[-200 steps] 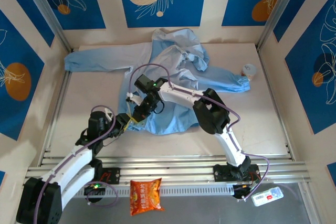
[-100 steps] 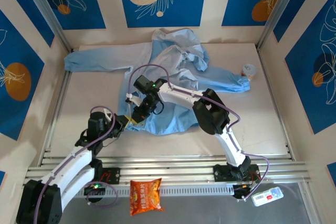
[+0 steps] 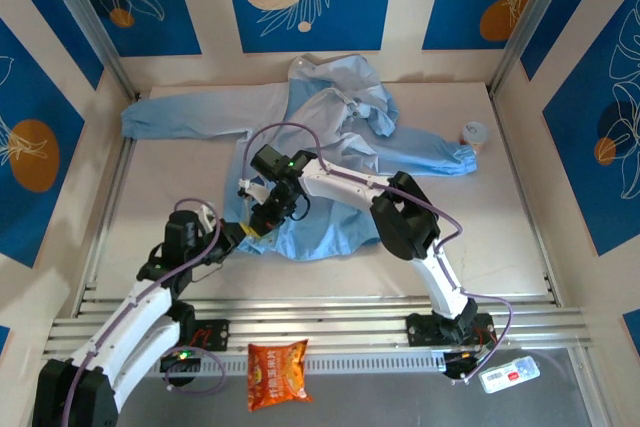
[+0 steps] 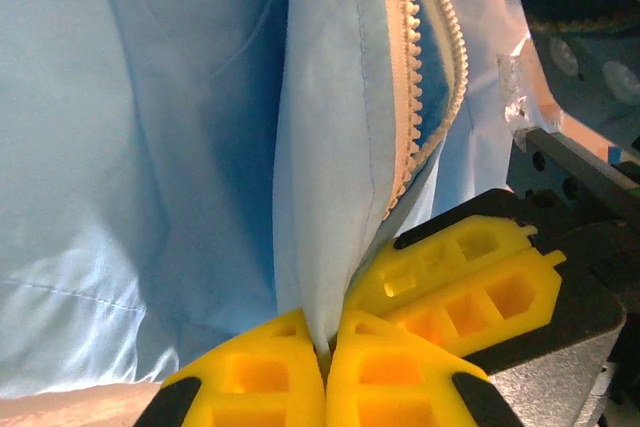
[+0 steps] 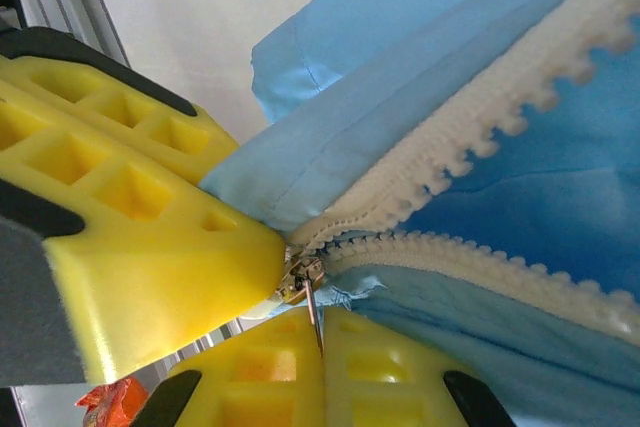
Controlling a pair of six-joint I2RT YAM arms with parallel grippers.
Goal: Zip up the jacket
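My left gripper is pinching the jacket close against the zipper slider, so it should open, back away and grab the bottom hem [image 5: 263,309] below the slider.
The light-blue jacket [image 3: 330,117] lies spread on the table, sleeves out to both sides, front open. My left gripper [image 3: 236,235] is shut on the jacket's bottom hem [image 4: 310,247] just beside the whitish zipper [image 4: 405,67]; the fabric is pinched between its yellow fingers [image 4: 260,377]. My right gripper [image 3: 256,224] is shut on the metal pull tab [image 5: 314,309] of the zipper slider [image 5: 303,275] at the bottom end, where the two rows of zipper teeth [image 5: 480,117] meet. The two grippers touch side by side at the hem.
A small cup [image 3: 474,134] stands by the right sleeve's cuff. An orange snack bag [image 3: 277,372] and a white packet [image 3: 510,374] lie in front of the rails [image 3: 320,322] at the near edge. Bare table lies left and right of the jacket's body.
My left gripper has shut on the jacket's hem and drawn slightly left. The right gripper has stayed shut on the pull tab.
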